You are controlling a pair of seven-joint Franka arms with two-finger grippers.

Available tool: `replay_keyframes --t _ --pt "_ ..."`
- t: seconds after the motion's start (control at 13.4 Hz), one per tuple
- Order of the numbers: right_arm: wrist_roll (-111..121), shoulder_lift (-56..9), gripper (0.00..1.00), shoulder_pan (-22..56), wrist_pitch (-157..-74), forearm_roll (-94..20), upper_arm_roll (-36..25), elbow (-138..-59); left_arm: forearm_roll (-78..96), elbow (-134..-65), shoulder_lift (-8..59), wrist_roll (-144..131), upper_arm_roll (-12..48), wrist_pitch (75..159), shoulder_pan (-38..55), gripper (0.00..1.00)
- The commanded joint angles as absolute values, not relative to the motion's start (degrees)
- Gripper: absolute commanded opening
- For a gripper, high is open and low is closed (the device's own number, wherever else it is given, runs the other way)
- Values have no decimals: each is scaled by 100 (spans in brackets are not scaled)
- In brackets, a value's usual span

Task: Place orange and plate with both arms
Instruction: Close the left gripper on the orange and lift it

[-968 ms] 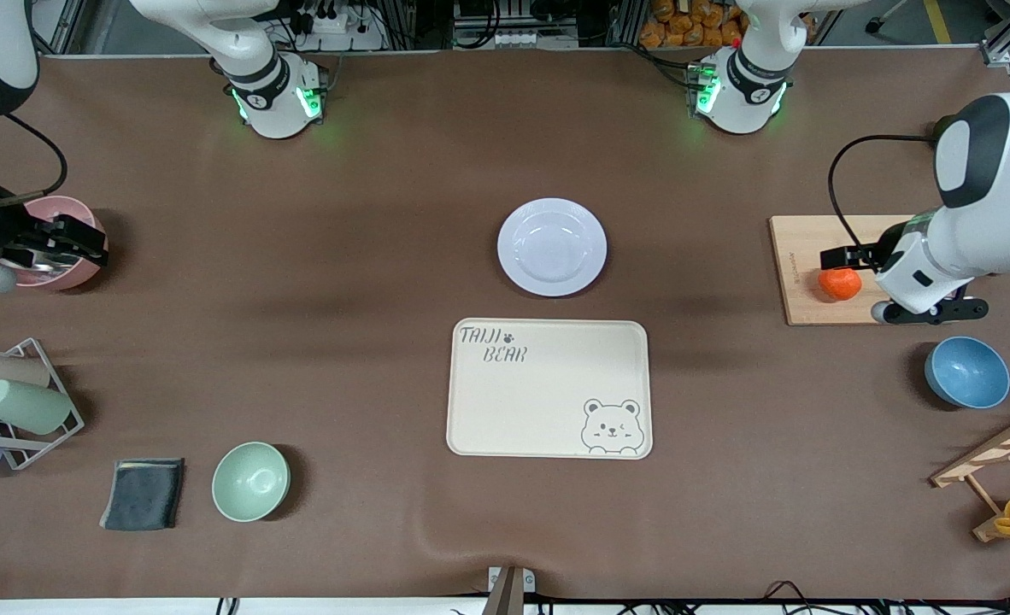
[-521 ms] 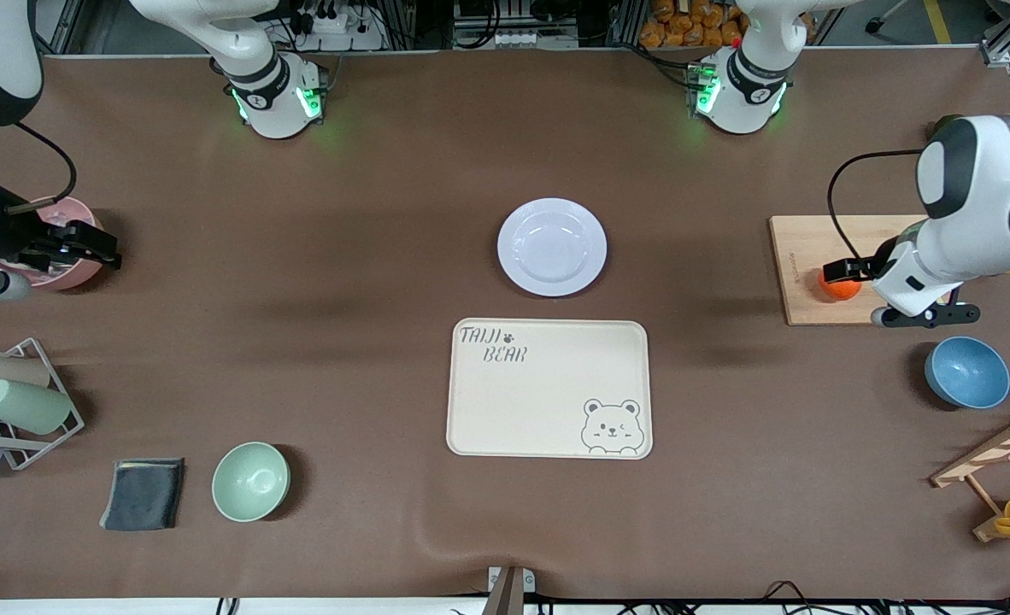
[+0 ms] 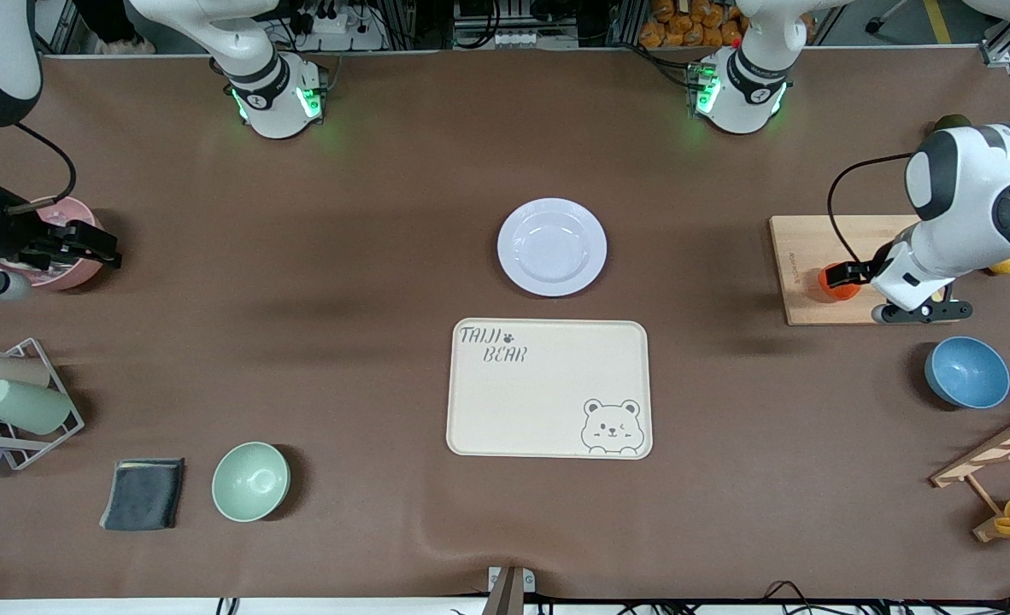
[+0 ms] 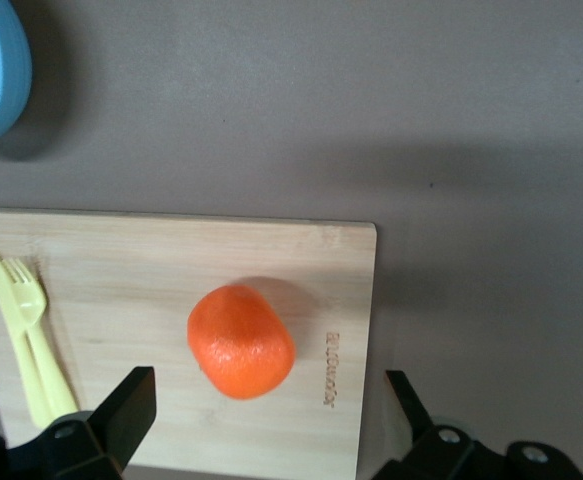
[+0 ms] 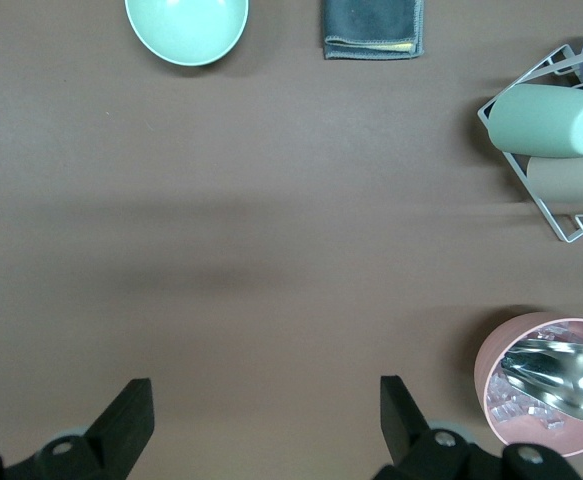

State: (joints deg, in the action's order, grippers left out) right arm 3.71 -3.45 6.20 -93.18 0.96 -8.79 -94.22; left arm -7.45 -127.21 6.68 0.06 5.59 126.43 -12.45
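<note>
My left gripper should close around the middle of the orange (image 3: 837,290) (image 4: 241,342), and one finger will be on the side that faces the yellow fork on the wooden cutting board.
The orange (image 3: 836,289) lies on a wooden cutting board (image 3: 804,256) at the left arm's end of the table. My left gripper (image 3: 843,274) hangs just over it, open. In the left wrist view the orange (image 4: 241,341) lies between and just ahead of the open fingertips of the left gripper (image 4: 268,400), untouched. The pale plate (image 3: 552,247) sits mid-table, farther from the front camera than the cream bear tray (image 3: 488,401). My right gripper (image 3: 102,248) is open and empty by a pink bowl (image 3: 73,269); its wrist view shows the right gripper (image 5: 266,400) over bare mat.
A yellow fork (image 4: 26,330) lies on the board. A blue bowl (image 3: 966,371), a lemon (image 3: 1005,266) and a wooden rack (image 3: 996,448) are at the left arm's end. A green bowl (image 3: 250,481), a grey cloth (image 3: 143,494) and a cup rack (image 3: 22,406) are at the right arm's end.
My left gripper has come down over the orange and its wrist has turned. My right gripper shifted slightly beside the pink bowl, then stayed still.
</note>
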Motion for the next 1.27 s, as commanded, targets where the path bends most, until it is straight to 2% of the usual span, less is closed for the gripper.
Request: replay_keyframes --t 0.0,1.19 --pt "316 -343 100 668 -9272 18 -932 -9413 -844 -13183 466 62 615 13182 -1467 100" --pt "316 -343 100 694 -9202 9 -932 -9457 -870 -13500 870 62 589 13895 -1573 100"
